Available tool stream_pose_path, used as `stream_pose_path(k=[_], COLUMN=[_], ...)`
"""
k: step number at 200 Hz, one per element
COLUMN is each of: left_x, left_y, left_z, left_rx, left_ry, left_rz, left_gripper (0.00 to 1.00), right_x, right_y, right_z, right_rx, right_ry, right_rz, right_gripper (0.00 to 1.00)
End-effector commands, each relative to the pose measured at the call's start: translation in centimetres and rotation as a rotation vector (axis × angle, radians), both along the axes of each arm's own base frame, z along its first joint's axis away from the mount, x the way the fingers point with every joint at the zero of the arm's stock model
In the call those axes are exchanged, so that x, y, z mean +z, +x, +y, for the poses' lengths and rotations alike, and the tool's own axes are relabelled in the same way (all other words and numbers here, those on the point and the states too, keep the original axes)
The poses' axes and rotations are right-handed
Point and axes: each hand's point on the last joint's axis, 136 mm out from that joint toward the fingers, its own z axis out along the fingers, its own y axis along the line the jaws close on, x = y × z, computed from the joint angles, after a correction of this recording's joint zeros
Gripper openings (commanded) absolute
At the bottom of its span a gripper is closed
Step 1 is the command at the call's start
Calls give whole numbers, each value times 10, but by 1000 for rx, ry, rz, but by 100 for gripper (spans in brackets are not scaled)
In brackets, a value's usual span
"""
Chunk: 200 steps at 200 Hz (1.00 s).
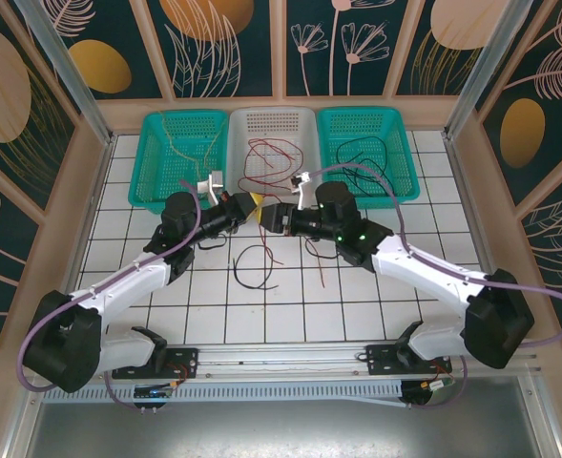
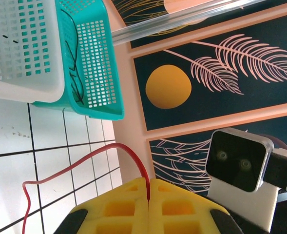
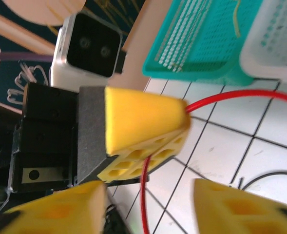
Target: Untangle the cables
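Note:
The tail of the red cable hangs below my left gripper's fingers, so I should use my right gripper to take the cable (image 3: 201,102) beside those fingers and lift it toward the white basket.
My left gripper (image 2: 149,187) is shut on a thin red cable (image 2: 85,163), which arcs out from between its yellow fingers and falls to the tiled table. In the right wrist view the left gripper's fingers (image 3: 143,122) pinch that red cable (image 3: 231,95), and its tail hangs down between the spread yellow fingers of my right gripper (image 3: 148,204), which is open. In the top view the left gripper (image 1: 253,203) and right gripper (image 1: 266,214) meet at the table's middle. A black cable (image 1: 247,267) lies loose on the tiles just in front.
Three baskets line the back edge: a teal basket (image 1: 177,157) with yellow cables, a white basket (image 1: 273,129) with red cables, and a teal basket (image 1: 366,153) with black cables. Wooden walls enclose the table (image 1: 290,315).

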Motion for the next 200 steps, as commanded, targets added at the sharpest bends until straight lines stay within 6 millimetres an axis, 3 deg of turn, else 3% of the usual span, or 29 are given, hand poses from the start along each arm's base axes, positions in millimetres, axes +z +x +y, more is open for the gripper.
stream_pose_path(k=[1,23,85,126,161,200], left_x=[7,19,48,51,60,59], left_y=[-1,-3,-6,-9,-16,-21], left_z=[0,1,2,0,1,2], left_rx=[1,0,-2,-25,-38,-49], left_ry=[12,0,-8,-15,-38,9], left_rz=[-63,-131,-258,-279,-316,-339], left_gripper=[0,0,0,0,0,0], right_x=[19,8,5,17,4,1], right_y=[23,30,24,40,54,66], right_z=[-42,-56,-31,-22,-11,-18], right_rx=[-198,-250,-185,-165,-161,-212], right_ry=[66,135,356,484,526,477], right_rz=[28,176,414,461,530,495], right_gripper=[62,67,71,76,76,55])
